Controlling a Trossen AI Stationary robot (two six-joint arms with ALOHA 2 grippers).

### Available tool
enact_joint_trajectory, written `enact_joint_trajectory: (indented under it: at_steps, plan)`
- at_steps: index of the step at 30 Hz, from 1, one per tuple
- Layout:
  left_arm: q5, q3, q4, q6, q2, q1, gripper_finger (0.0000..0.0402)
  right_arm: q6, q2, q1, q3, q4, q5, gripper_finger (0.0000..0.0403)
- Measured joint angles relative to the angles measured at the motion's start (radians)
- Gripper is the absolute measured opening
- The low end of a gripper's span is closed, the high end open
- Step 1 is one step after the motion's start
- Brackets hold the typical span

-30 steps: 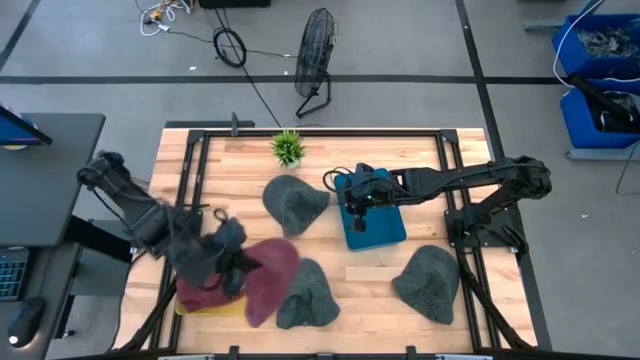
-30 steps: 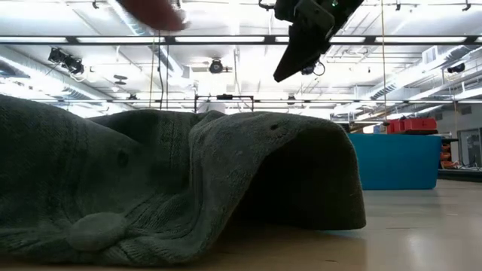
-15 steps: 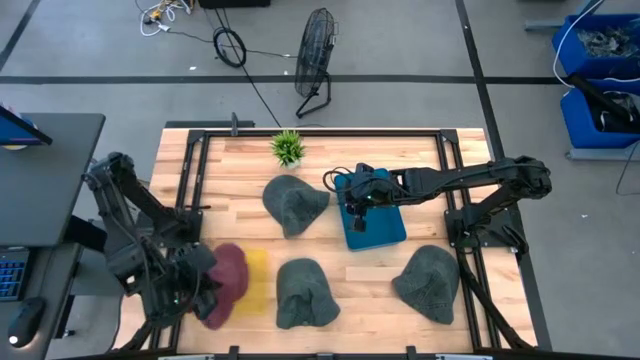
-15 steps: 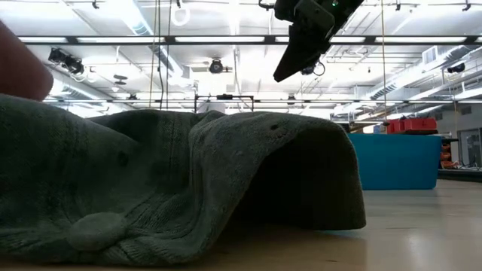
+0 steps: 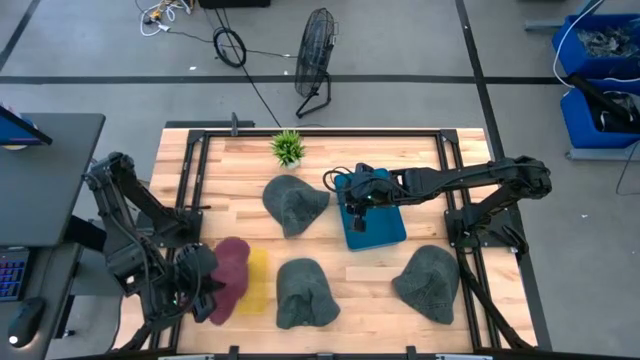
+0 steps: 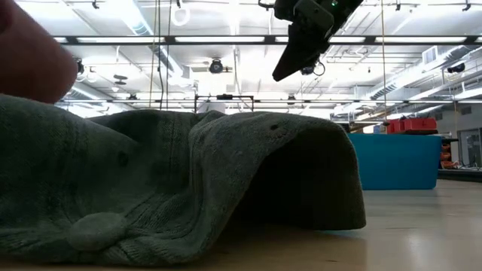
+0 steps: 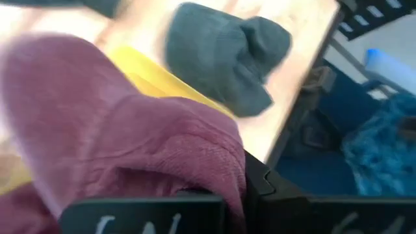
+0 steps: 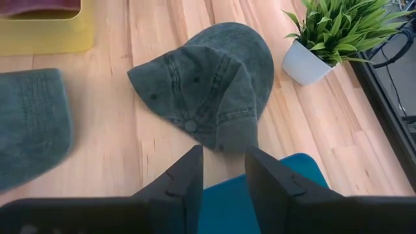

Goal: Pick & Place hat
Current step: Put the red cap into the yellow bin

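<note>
Much of the maroon hat hangs beside the yellow tray, so next my left gripper opens, takes the hat close by and shifts it over the yellow tray (image 5: 258,282).
A maroon hat (image 5: 229,280) hangs at my left gripper (image 5: 197,288) near the table's near-left corner, partly over a yellow tray (image 5: 256,280). In the left wrist view the maroon hat (image 7: 117,130) fills the foreground and hides only part of the fingers; the yellow tray (image 7: 170,88) lies behind it. The low view shows the maroon hat (image 6: 30,60) raised above the table. My right gripper (image 8: 224,166) is open and hovers over a blue box (image 5: 375,222), touching nothing. Three grey-green hats lie flat on the table (image 5: 293,203) (image 5: 303,293) (image 5: 428,281). My left gripper is shut on the maroon hat, but the cloth (image 7: 195,175) drapes over the fingers and hides the place of contact. The hat hangs bunched at the gripper, raised above the table, over the left part of the yellow tray.
A small potted plant (image 5: 288,148) stands by the far edge. Dark frame rails (image 5: 190,170) border the table. Bare wood (image 5: 370,285) lies between the two near grey-green hats. In the low view a grey-green hat (image 6: 173,181) fills the foreground.
My left arm has swung toward the table's near-left corner, carrying the maroon hat with it. The hat, spread wide near the middle grey-green hat a second ago, now hangs bunched over the yellow tray's left part. My right arm has kept still.
</note>
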Motion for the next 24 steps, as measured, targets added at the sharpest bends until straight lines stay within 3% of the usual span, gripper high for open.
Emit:
enact_joint_trajectory:
  at_steps: [9,12,17,24]
  plan:
    - [0.115,0.000,0.033,0.006,0.045,0.012,0.0005,-0.028,0.000,0.000,0.000,0.039,0.000,0.0118]
    - [0.121,0.000,-0.023,0.015,0.074,0.011,0.0009,-0.036,0.000,0.000,0.000,0.042,0.000,0.0118]
    - [0.123,-0.001,-0.055,0.154,0.113,0.023,0.0016,-0.035,0.000,0.000,0.000,0.053,0.000,0.0118]
    - [0.123,0.000,-0.098,0.162,0.118,0.105,0.0019,-0.030,0.005,0.000,0.000,0.140,0.000,0.0118]
